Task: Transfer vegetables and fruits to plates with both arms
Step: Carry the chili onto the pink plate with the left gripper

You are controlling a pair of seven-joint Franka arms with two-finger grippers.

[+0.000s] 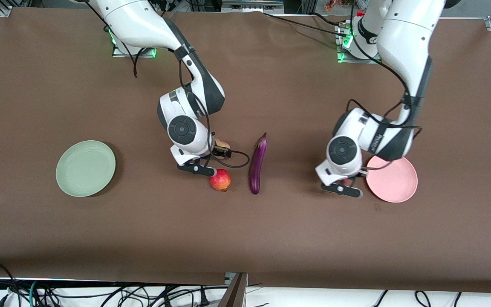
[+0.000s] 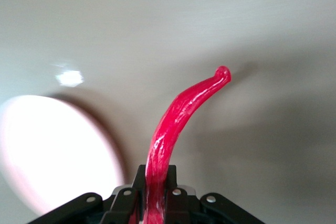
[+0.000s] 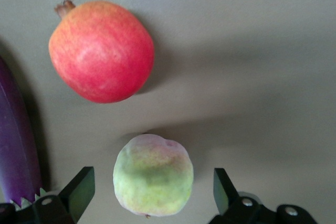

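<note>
Next, my left gripper opens to let go of the red chili, now held beside the plate, so that it is set down in the middle of the empty pink plate (image 1: 391,180) (image 2: 55,153).
My right gripper (image 3: 152,190) is open, low over the table, with one finger on each side of the pale peach (image 3: 153,174) and not touching it. In the front view the peach (image 1: 222,146) shows partly under that gripper (image 1: 215,152). The red-orange fruit (image 1: 220,179) lies nearer the camera, and it also shows in the right wrist view (image 3: 102,51). The purple eggplant (image 1: 258,164) lies beside both fruits. My left gripper (image 2: 157,184) is shut on the red chili (image 2: 176,124) and holds it beside the pink plate (image 1: 394,181). The chili's stem is hidden.
The mint green plate (image 1: 85,168) sits empty toward the right arm's end of the table. The pink plate (image 2: 47,150) is empty too. A brown cloth covers the table. A black cable loops along the right arm.
</note>
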